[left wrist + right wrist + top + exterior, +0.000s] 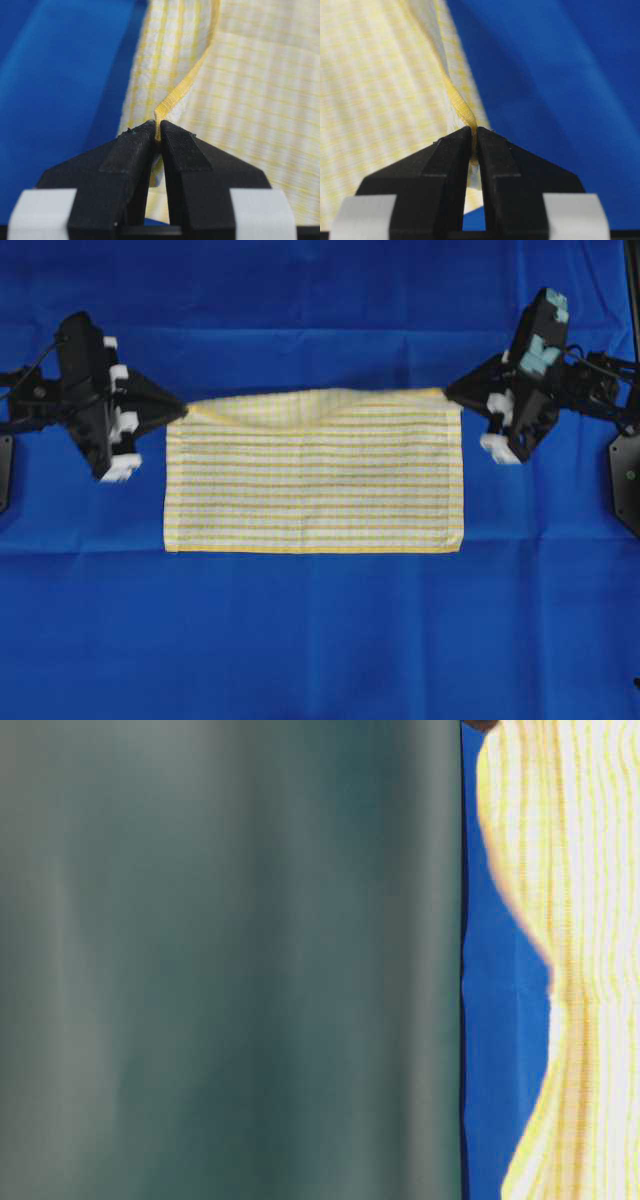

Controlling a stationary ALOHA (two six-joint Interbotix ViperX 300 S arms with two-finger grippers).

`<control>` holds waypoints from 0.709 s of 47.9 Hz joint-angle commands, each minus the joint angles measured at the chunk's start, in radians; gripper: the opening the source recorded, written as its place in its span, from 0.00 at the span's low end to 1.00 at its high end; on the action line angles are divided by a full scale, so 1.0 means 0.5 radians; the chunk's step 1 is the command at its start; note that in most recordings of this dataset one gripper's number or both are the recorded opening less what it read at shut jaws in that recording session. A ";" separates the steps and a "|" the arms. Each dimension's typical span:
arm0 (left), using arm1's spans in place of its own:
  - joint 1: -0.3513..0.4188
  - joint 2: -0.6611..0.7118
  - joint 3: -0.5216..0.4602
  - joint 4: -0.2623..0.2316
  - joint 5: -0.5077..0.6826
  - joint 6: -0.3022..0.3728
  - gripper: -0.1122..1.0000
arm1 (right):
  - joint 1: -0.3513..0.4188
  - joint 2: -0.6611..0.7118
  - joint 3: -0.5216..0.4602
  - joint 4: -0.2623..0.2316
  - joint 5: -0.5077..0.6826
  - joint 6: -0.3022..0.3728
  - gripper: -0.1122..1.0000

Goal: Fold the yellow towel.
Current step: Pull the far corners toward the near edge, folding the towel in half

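Next, my right gripper lets go of the far corner of the yellow towel on top of the towel's near corner (457, 546) on the same side.
The yellow towel (315, 475), white with fine yellow stripes and yellow hems, lies spread wide on the blue cloth in the overhead view. Its far edge is lifted and stretched between both grippers, sagging slightly in the middle. My left gripper (183, 408) is shut on the towel's far left corner; the left wrist view shows the yellow hem (182, 90) pinched between the black fingertips (140, 137). My right gripper (448, 393) is shut on the far right corner, where the hem (462, 111) runs into the closed fingertips (492, 142). The near edge rests flat on the cloth.
Blue background cloth (320, 640) covers the whole table. In the table-level view a blurred grey-green surface (230, 960) fills the left two thirds, with the towel (580, 920) hanging at the right. A dark mount (625, 475) stands at the right edge.
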 commanded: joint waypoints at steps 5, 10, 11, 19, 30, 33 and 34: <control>-0.196 -0.107 0.028 -0.003 -0.009 -0.101 0.14 | 0.196 -0.092 0.025 0.009 0.003 0.095 0.17; -0.310 -0.129 0.046 0.000 -0.009 -0.181 0.14 | 0.295 -0.095 0.031 0.009 0.003 0.147 0.17; -0.328 -0.132 0.049 0.000 -0.009 -0.196 0.14 | 0.313 -0.095 0.031 0.009 0.003 0.156 0.17; -0.488 -0.132 0.055 0.000 -0.009 -0.298 0.14 | 0.463 -0.095 0.034 0.009 0.003 0.221 0.17; -0.601 -0.110 0.040 -0.003 -0.009 -0.325 0.14 | 0.598 -0.083 0.034 0.015 0.003 0.267 0.17; -0.607 -0.101 0.037 -0.003 -0.009 -0.325 0.14 | 0.604 -0.074 0.028 0.021 0.003 0.267 0.17; -0.614 -0.095 0.034 -0.003 -0.009 -0.325 0.14 | 0.611 -0.071 0.028 0.025 0.003 0.267 0.17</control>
